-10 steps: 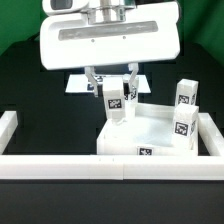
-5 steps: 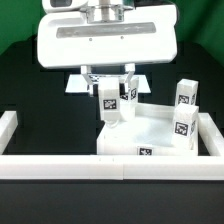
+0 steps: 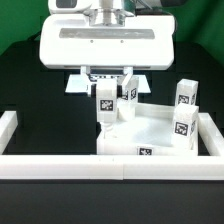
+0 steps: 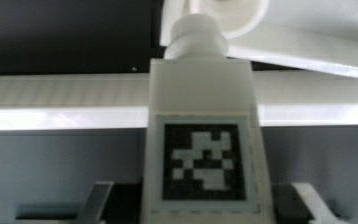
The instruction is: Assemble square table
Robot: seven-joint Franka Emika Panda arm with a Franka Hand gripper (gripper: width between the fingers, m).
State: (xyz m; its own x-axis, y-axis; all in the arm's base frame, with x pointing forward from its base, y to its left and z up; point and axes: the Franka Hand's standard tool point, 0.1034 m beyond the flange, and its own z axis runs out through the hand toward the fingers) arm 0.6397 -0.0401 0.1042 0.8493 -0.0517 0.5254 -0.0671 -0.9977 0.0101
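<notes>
My gripper is going to release the white leg, standing on the tabletop's empty front corner (image 3: 112,139) (image 4: 227,10), as the fourth and last leg.
The white square tabletop (image 3: 152,135) lies on the black table with a tag on its front side. My gripper (image 3: 108,88) is shut on a short white leg (image 3: 105,103) with a tag and holds it upright over the tabletop's corner on the exterior view's left. In the wrist view the leg (image 4: 202,110) runs out from between the fingers (image 4: 105,200), and its far end meets a round white part of the tabletop (image 4: 226,14). A second leg (image 3: 130,95) stands just behind the gripper. Two more legs (image 3: 184,95) (image 3: 182,126) stand on the exterior view's right.
Long white border walls run along the front (image 3: 100,166), the exterior view's left (image 3: 8,126) and right (image 3: 213,130). The marker board (image 3: 78,83) lies at the back behind the arm.
My gripper and the held leg have shifted toward the exterior view's left, to above the tabletop's left corner. The other legs and the tabletop have not moved.
</notes>
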